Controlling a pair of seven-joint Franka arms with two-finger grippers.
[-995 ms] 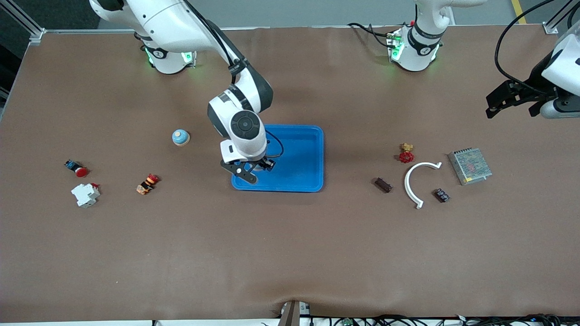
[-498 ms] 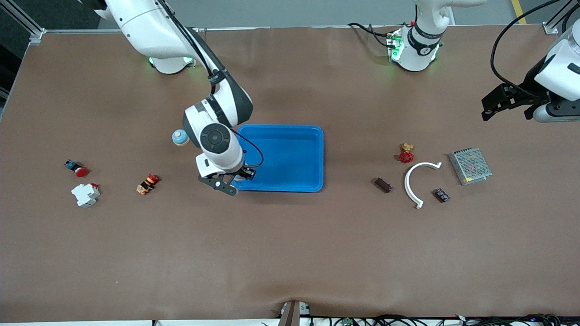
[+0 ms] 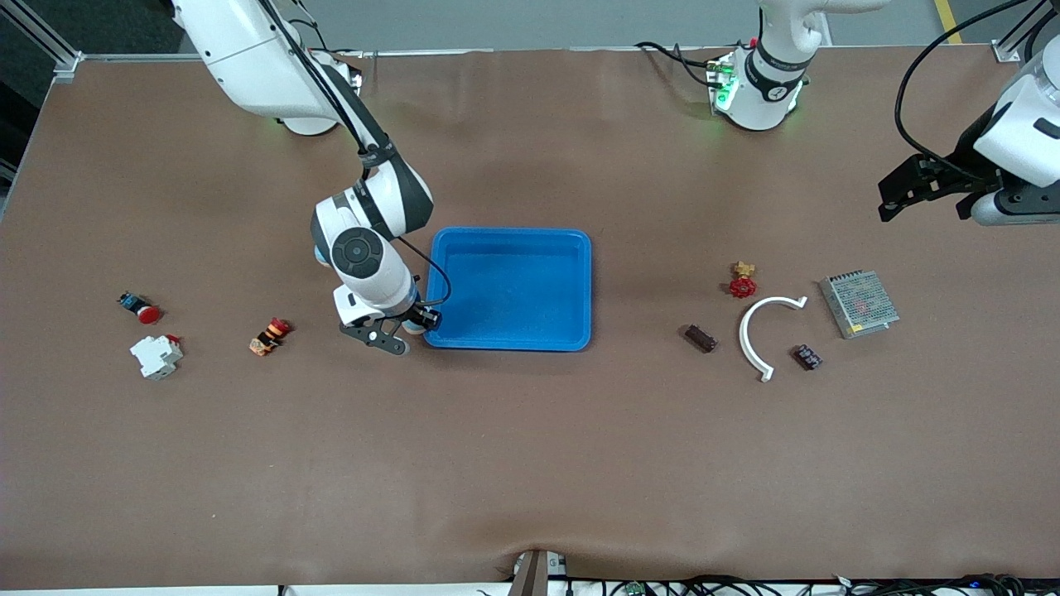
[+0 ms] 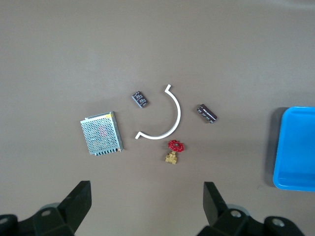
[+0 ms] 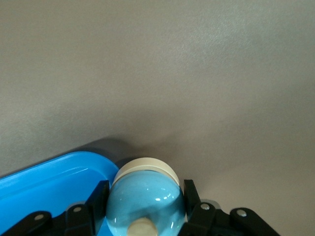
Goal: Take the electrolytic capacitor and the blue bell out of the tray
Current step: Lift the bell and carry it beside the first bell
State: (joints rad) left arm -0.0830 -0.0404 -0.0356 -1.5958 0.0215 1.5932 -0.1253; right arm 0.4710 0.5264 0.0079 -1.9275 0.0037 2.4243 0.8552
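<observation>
The robot's right gripper will put the light-blue bell down on the table (image 3: 375, 329) between the blue tray and the orange part.
In the right wrist view a light-blue bell (image 5: 142, 199) with a cream base and knob sits between my right gripper's (image 5: 145, 192) fingers, which press on its two sides, at a corner of the blue tray (image 5: 49, 184). In the front view my right gripper (image 3: 396, 334) is beside the tray's (image 3: 590, 290) corner at the right arm's end. The dark cylindrical capacitor (image 3: 700, 338) lies on the table toward the left arm's end and also shows in the left wrist view (image 4: 206, 113). My left gripper (image 3: 923, 207) (image 4: 146, 201) is open, empty and waits high over that end.
Beside the capacitor lie a red-handled valve (image 3: 743, 281), a white curved piece (image 3: 752, 357), a small dark part (image 3: 807, 357) and a metal mesh box (image 3: 859, 304). At the right arm's end lie a red button (image 3: 141, 309), a white breaker (image 3: 156, 356) and an orange part (image 3: 269, 335).
My right arm has swung from over the tray to beside its corner at the right arm's end. A bell seen on the table beside that arm is now almost hidden by its wrist.
</observation>
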